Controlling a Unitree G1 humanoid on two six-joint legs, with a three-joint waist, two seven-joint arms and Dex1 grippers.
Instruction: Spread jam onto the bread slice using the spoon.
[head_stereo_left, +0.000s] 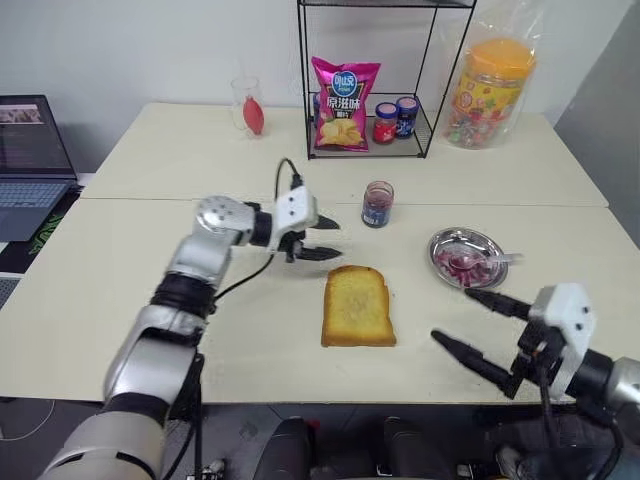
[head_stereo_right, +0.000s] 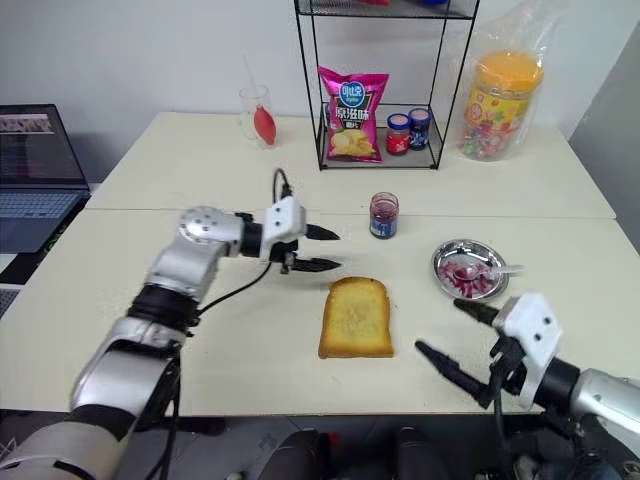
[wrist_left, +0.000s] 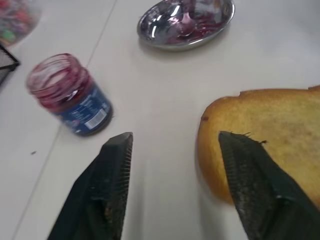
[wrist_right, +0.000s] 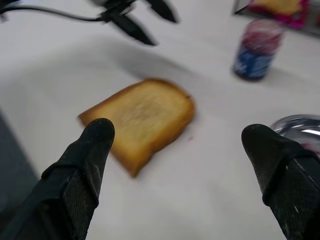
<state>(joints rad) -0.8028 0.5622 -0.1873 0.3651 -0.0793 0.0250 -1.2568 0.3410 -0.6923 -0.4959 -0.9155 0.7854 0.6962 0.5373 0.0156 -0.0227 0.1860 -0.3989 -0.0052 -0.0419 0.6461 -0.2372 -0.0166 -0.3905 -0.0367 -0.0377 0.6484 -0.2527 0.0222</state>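
The robot's right gripper needs to next grasp the spoon by the spoon's handle (head_stereo_left: 508, 258), where it sticks out over the metal dish's rim.
The bread slice (head_stereo_left: 358, 306) lies flat on the table near the front, golden face up. Just past its far left corner, a little above the table, hovers my left gripper (head_stereo_left: 338, 238), open with nothing between its fingers. Jam smears the inside of a small open glass jar (head_stereo_left: 377, 204) with a blue label, standing beyond the bread. A round metal dish (head_stereo_left: 451, 241) to the right holds red smears and the spoon (head_stereo_left: 503, 259), whose handle sticks out over the right rim. My right gripper (head_stereo_left: 452, 315) is wide open and empty at the front right, between the bread and the dish.
A black wire shelf (head_stereo_left: 304, 100) at the back holds a pink chip bag (head_stereo_left: 343, 104) and two lidded jars (head_stereo_left: 396, 118). A big candy jar (head_stereo_left: 490, 92) stands right of it, a glass (head_stereo_left: 247, 104) left of it. A laptop (head_stereo_left: 28, 165) sits at the far left.
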